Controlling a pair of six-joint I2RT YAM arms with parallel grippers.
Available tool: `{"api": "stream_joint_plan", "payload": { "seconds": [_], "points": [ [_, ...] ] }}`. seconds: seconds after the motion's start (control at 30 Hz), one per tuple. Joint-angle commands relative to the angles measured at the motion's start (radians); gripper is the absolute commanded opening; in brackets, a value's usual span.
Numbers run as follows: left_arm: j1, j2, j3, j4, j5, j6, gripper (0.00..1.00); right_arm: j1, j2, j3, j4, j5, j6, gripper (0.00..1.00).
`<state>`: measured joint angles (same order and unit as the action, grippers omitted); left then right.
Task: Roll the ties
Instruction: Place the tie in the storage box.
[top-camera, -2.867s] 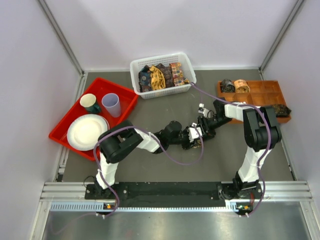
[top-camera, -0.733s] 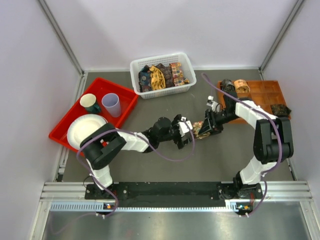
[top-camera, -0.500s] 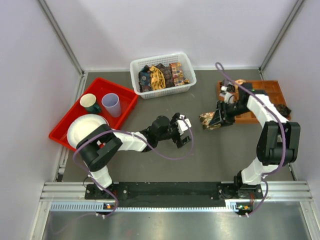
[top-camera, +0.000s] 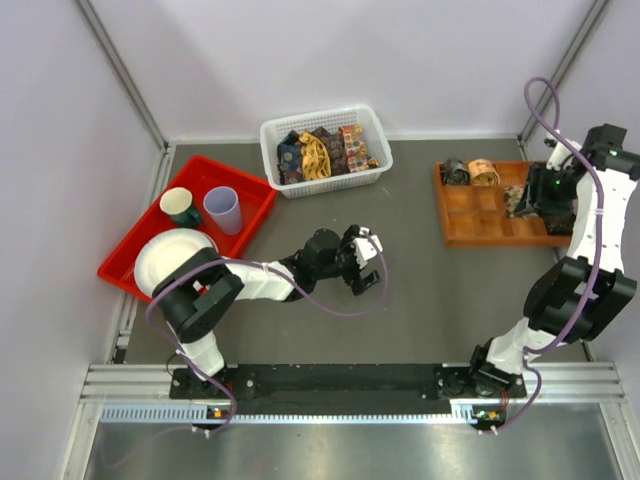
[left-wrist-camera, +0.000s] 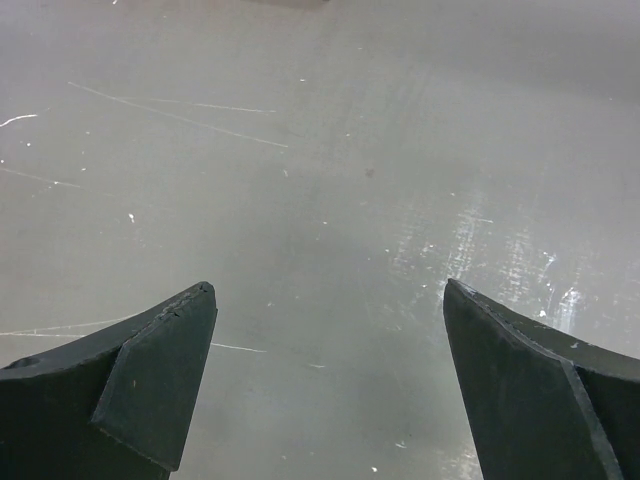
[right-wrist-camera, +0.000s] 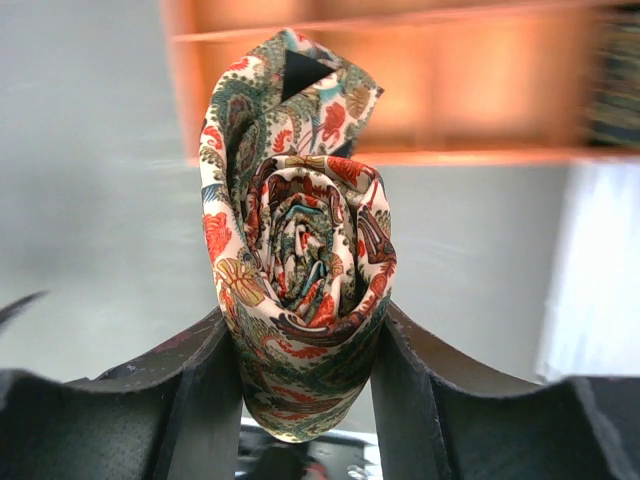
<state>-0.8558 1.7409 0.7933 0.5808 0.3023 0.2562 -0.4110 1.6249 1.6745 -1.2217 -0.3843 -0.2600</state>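
Note:
Next, my right gripper sets the rolled cream tie, now held over the orange tray, down in the front compartment before the orange rolled tie (top-camera: 495, 222) (right-wrist-camera: 378, 95).
A rolled tie (right-wrist-camera: 300, 260), cream with orange-red and green motifs, sits as a tight coil between the fingers of my right gripper (right-wrist-camera: 305, 340), which is shut on it. From above, that gripper (top-camera: 527, 198) holds the coil (top-camera: 517, 200) over the right part of the orange compartment tray (top-camera: 470, 225). Two more rolled ties (top-camera: 455, 172) (top-camera: 483, 171) lie in the tray's back compartments. Several unrolled ties (top-camera: 322, 152) fill the white basket (top-camera: 300, 185). My left gripper (top-camera: 366, 262) (left-wrist-camera: 330, 300) stands open over bare table with nothing between its fingers.
A red tray (top-camera: 125, 268) at the left holds a white plate (top-camera: 175, 262), a green mug (top-camera: 180, 205) and a lilac cup (top-camera: 223, 208). Walls close in the back and both sides. My right arm's purple cable (top-camera: 590, 200) loops above the orange tray.
My right arm has swung right, carrying the rolled tie from the table's middle to above the orange tray. The left gripper has opened wide near the middle.

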Motion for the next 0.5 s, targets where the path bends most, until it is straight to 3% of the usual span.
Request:
{"api": "stream_joint_plan", "payload": {
  "seconds": [0.0, 0.2, 0.47],
  "points": [
    [0.009, -0.029, 0.026, 0.017, 0.018, -0.018, 0.99, -0.020, -0.039, 0.047, 0.005, 0.258, -0.062, 0.00],
    [0.009, -0.046, 0.000, 0.010, 0.002, -0.028, 0.99, 0.003, 0.050, 0.051, 0.102, 0.427, -0.064, 0.00],
    [0.009, -0.089, -0.051, 0.005, -0.026, -0.049, 0.99, 0.124, 0.144, 0.021, 0.237, 0.587, -0.087, 0.00]
  ]
}}
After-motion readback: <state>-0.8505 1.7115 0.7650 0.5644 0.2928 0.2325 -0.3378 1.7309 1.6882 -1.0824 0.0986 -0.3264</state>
